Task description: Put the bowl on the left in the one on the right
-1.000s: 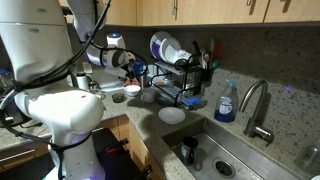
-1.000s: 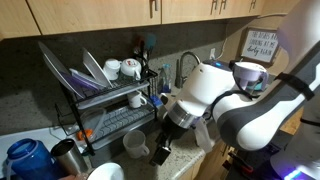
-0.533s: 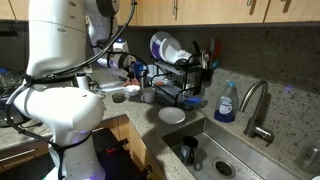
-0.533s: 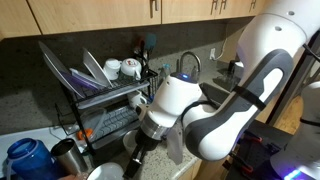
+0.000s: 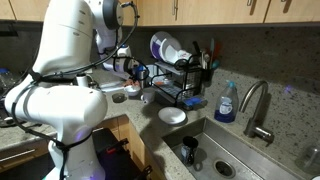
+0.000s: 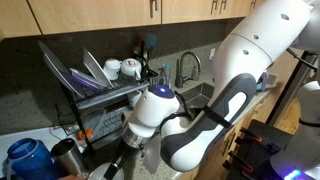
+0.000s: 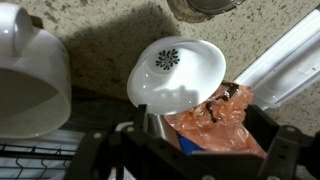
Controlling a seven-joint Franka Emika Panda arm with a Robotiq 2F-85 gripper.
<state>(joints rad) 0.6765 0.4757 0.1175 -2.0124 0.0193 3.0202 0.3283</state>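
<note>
I should close my gripper on the white bowl's rim [image 5: 139, 88] [image 7: 131, 89], on the side next to the larger white vessel, to take the bowl with the dark pattern.
In the wrist view a white bowl [image 7: 175, 72] with a dark pattern in its middle sits on the speckled counter, just beyond my gripper [image 7: 190, 160]. The jaws stand wide apart with nothing held. A larger white rounded vessel [image 7: 30, 70] lies at the left edge. In an exterior view one white bowl [image 5: 172, 115] rests by the sink and another white dish [image 5: 119, 97] lies left of the dish rack, below my gripper [image 5: 133, 72]. In the other exterior view a white bowl shows below my gripper.
A crumpled orange bag [image 7: 215, 125] lies under the gripper. A black dish rack [image 5: 180, 75] with plates stands at the wall. The sink [image 5: 215, 150], its faucet [image 5: 255, 105] and a blue soap bottle [image 5: 226, 103] are nearby. A blue jug [image 6: 30, 160] stands at the counter's corner.
The arm has swung across and lowered toward the counter beside the rack; in one exterior view it leaves a bowl partly in sight below the gripper.
</note>
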